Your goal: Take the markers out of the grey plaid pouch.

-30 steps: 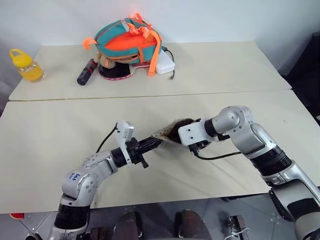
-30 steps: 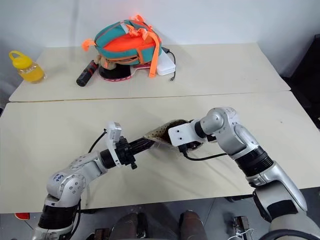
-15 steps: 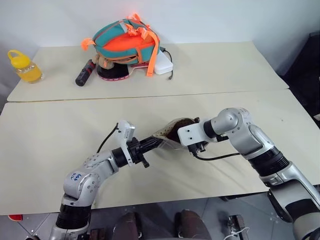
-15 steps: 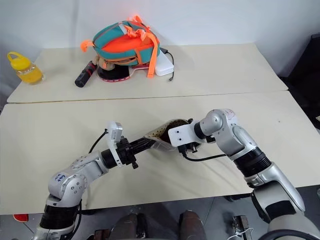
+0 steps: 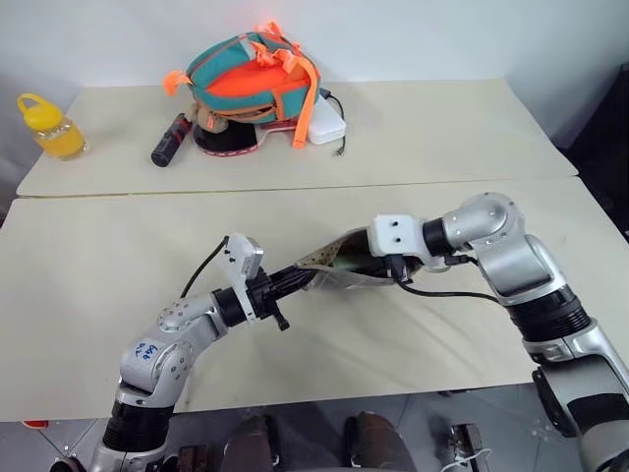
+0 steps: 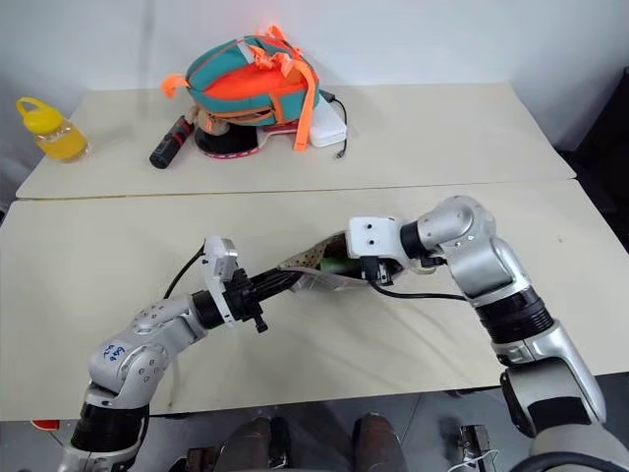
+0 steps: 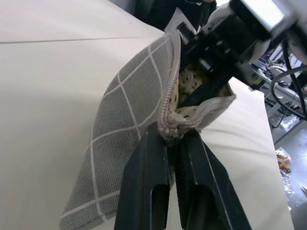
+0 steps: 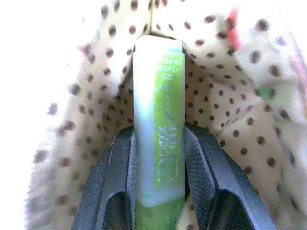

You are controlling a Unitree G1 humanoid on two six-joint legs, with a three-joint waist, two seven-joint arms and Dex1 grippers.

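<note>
Next, my right gripper lets go of the light green marker on the near table [image 5: 440, 231] between the pouch's opening and the seam. The marker is now in the pouch's mouth.
The grey plaid pouch [image 5: 327, 269] hangs just above the near table, its mouth open and its tan dotted lining [image 8: 211, 96] showing. My left gripper [image 7: 171, 139] is shut on the pouch's zip end and holds it up from the left. From the right, my right gripper [image 8: 159, 143] reaches into the mouth and is shut on the light green marker [image 8: 159, 120], which stands between its black fingers [image 8: 115, 177]. A bit of that green [image 6: 335, 264] shows at the pouch mouth. A small red bit [image 8: 233, 32] lies against the lining; I cannot tell what it is.
On the far table sit a teal-and-orange backpack [image 5: 251, 84], a black-and-red cylinder [image 5: 169, 141], a white box [image 5: 327, 127] and a yellow bottle [image 5: 44, 126]. A seam [image 5: 295, 189] separates the two tables.
My right hand has risen, rolled and drawn back to the right, and the green marker now shows at the pouch mouth. The left gripper has kept its hold in place.
</note>
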